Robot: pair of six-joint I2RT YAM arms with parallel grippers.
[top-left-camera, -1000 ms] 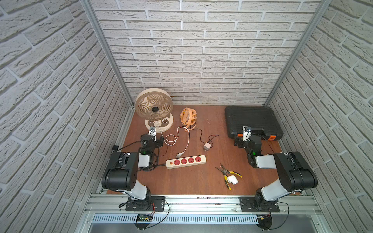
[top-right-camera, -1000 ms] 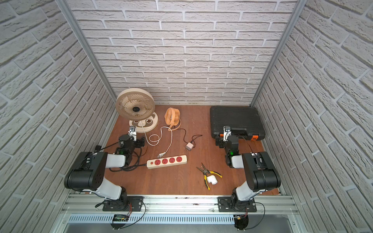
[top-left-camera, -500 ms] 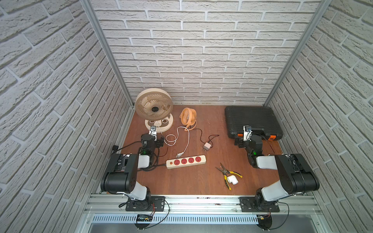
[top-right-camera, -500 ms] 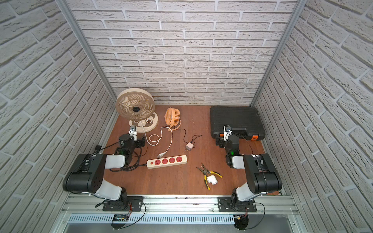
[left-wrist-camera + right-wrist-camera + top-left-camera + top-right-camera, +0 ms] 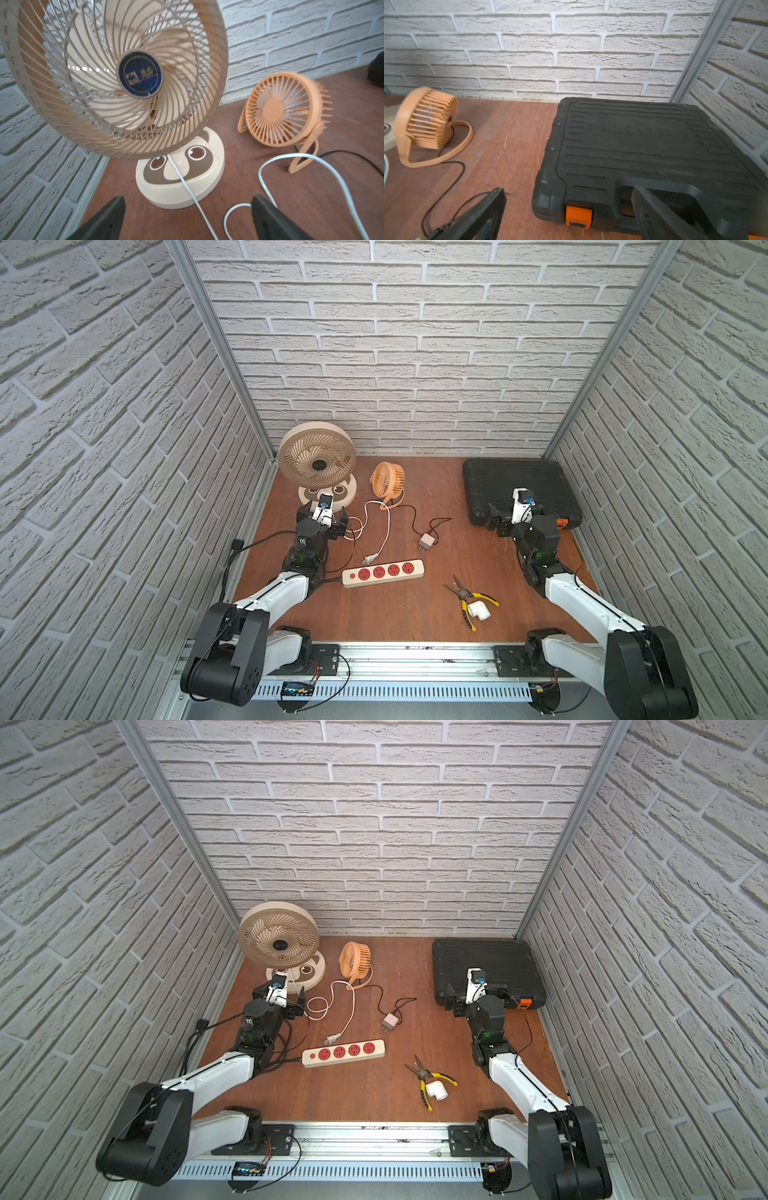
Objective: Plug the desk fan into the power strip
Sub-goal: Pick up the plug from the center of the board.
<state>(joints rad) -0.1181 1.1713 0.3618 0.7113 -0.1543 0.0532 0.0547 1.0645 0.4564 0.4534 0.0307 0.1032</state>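
Note:
The robot's left gripper needs to close on the cord end [image 5: 373, 556] of the desk fan's plug, which lies just behind the power strip.
The desk fan [image 5: 318, 462] [image 5: 279, 942] [image 5: 116, 76], large and beige on a round face-printed base, stands at the back left. Its white cord [image 5: 187, 187] loops across the table to a plug [image 5: 369, 559] [image 5: 331, 1040] lying just behind the power strip [image 5: 382, 572] [image 5: 343, 1052], a cream bar with red sockets, all empty. My left gripper [image 5: 323, 517] [image 5: 279, 996] [image 5: 188, 207] hovers open in front of the fan's base, the cord running between its fingers untouched. My right gripper [image 5: 515, 518] [image 5: 473, 1000] [image 5: 569, 199] is open and empty at the near edge of the black case.
A small orange fan [image 5: 388, 481] [image 5: 278, 110] [image 5: 425, 118] stands beside the big one; its black cord ends in a white adapter [image 5: 427, 540]. The black tool case [image 5: 519, 489] [image 5: 643, 145] fills the back right. Yellow-handled pliers [image 5: 469, 597] and a white pipe elbow [image 5: 478, 610] lie front right.

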